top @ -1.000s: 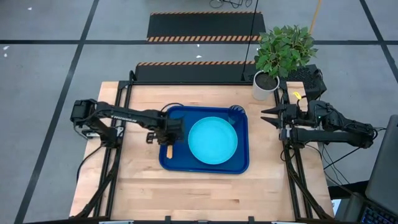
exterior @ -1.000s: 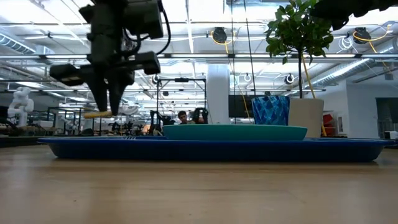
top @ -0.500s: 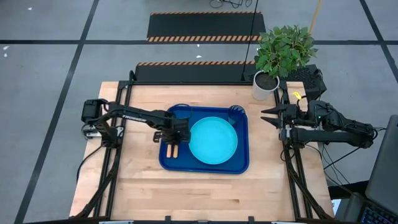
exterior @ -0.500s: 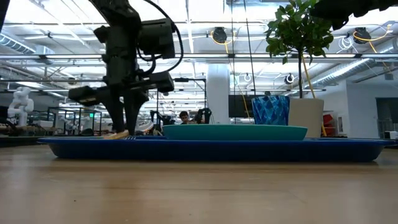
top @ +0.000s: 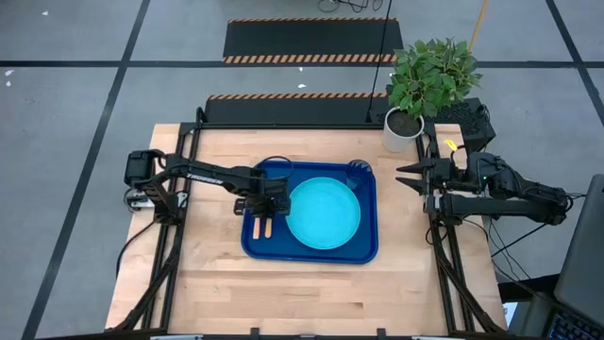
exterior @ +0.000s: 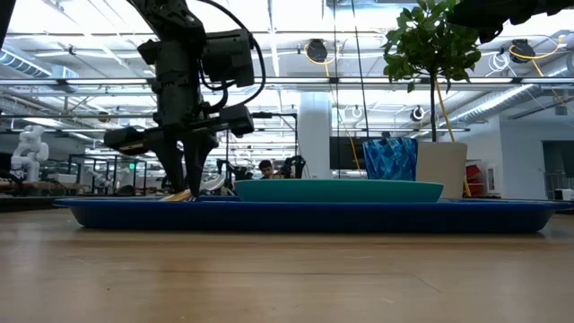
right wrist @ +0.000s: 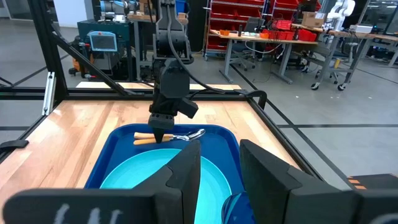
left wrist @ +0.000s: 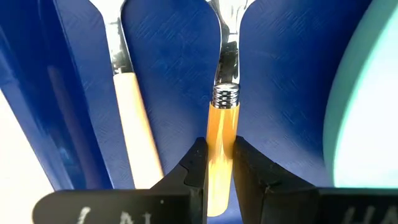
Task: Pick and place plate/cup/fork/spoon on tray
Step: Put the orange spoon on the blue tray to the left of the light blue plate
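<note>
The spoon slants away from the fork while the robot holds its handle, so the left gripper will open, lift clear and grasp the spoon's neck (left wrist: 228,61) to straighten the spoon.
My left gripper (top: 265,212) stands over the left part of the dark blue tray (top: 311,255), shut on an orange-handled utensil (left wrist: 222,124). The utensil's head is cut off, so I cannot tell fork from spoon. A second orange-handled utensil (left wrist: 127,106) lies flat on the tray floor beside it. The turquoise plate (top: 323,212) rests on the tray's middle. The dark blue cup (top: 358,170) stands upright in the tray's far right corner. My right gripper (top: 404,178) waits open and empty at the table's right edge. My left gripper pinches the utensil's orange handle (left wrist: 222,146) between its two fingers, about midway between the metal collar and the free end. The fingers point down from above and lie across the handle. The utensil lies level at the tray floor, head toward the far edge.
A white pot with a green plant (top: 403,130) stands at the table's far right corner. Bare wood lies near the tray's front and left sides. In the low view the tray rim (exterior: 305,215) spans most of the table's width.
My left gripper has gone toward the table's right edge, from the tray's left rim to over the tray floor, and down. The held utensil has come down with it from well above the rim to the tray floor, beside the other utensil.
</note>
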